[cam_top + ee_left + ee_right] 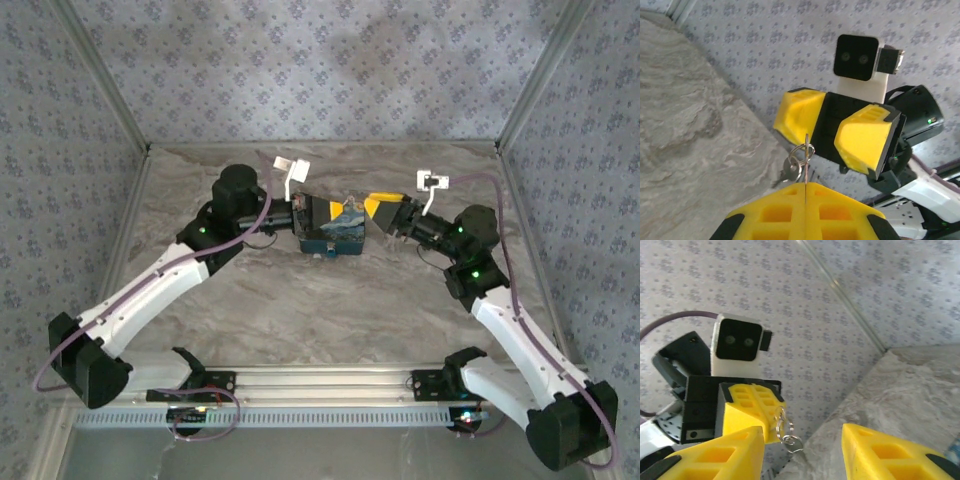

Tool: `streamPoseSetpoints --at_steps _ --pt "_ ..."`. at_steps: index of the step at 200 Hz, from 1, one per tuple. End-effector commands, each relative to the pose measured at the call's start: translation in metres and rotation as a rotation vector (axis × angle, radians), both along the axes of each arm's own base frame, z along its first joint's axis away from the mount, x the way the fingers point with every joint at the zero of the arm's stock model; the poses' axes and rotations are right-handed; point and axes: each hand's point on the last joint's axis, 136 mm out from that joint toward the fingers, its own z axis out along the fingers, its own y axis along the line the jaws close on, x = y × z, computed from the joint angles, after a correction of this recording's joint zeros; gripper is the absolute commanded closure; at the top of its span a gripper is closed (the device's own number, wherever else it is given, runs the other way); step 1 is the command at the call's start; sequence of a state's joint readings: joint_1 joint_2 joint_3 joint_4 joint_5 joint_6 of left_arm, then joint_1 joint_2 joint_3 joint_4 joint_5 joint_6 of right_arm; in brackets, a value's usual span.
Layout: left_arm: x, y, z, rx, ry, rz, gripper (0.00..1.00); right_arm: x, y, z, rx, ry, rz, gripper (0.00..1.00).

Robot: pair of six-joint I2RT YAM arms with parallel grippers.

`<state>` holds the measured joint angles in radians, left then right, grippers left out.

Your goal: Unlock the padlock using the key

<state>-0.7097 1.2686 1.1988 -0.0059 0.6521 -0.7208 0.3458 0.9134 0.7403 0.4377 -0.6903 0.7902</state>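
Observation:
I can see the key's ring end sticking out past my left gripper's fingers, so I need to take that ring end [780,419] with my right gripper while my left gripper opens for a new hold.
In the left wrist view my left gripper [806,184] is shut on a thin silver key [806,165], seen edge-on and sticking out past the yellow fingertips. A key ring [801,150] with a second small key [791,169] hangs from it. My right gripper [827,145] faces it a short way off, open and empty. In the right wrist view the right gripper [802,432] is open, and the key ring [790,437] dangles from the shut left gripper [774,410]. From above, both grippers [322,213] [378,212] hover near a shut dark teal box with a blue picture on its lid.
The marble-patterned table [330,320] stretches towards the arm bases. Patterned walls [320,70] and metal frame posts [100,75] close in the back and sides. Cables trail along both arms.

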Motion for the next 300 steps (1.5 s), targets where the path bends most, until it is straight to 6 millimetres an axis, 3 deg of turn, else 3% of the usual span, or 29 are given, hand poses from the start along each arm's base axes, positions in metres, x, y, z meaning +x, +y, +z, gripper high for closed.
streamPoseSetpoints --at_steps 1,25,57,108,201,235,300 --pt "0.002 0.005 -0.038 0.199 0.066 0.003 1.00 0.005 -0.016 -0.026 -0.105 0.066 -0.081 0.52" --pt "0.000 0.006 -0.057 0.294 0.109 -0.028 1.00 0.001 -0.019 -0.035 -0.208 0.065 -0.090 0.54" --pt "-0.010 0.002 -0.066 0.339 0.142 -0.114 1.00 -0.007 -0.005 -0.038 -0.234 0.087 0.031 0.54" --pt "-0.031 -0.003 -0.053 0.323 0.125 -0.238 1.00 -0.018 0.016 -0.049 -0.215 0.118 0.202 0.48" --pt "-0.043 -0.005 -0.039 0.284 0.101 -0.305 1.00 -0.032 0.033 -0.054 -0.219 0.107 0.310 0.49" --pt "-0.045 -0.004 -0.037 0.278 0.095 -0.311 1.00 -0.036 0.036 -0.052 -0.216 0.096 0.333 0.58" --pt "-0.044 -0.003 -0.038 0.286 0.092 -0.302 1.00 -0.046 0.038 -0.053 -0.222 0.089 0.377 0.85"
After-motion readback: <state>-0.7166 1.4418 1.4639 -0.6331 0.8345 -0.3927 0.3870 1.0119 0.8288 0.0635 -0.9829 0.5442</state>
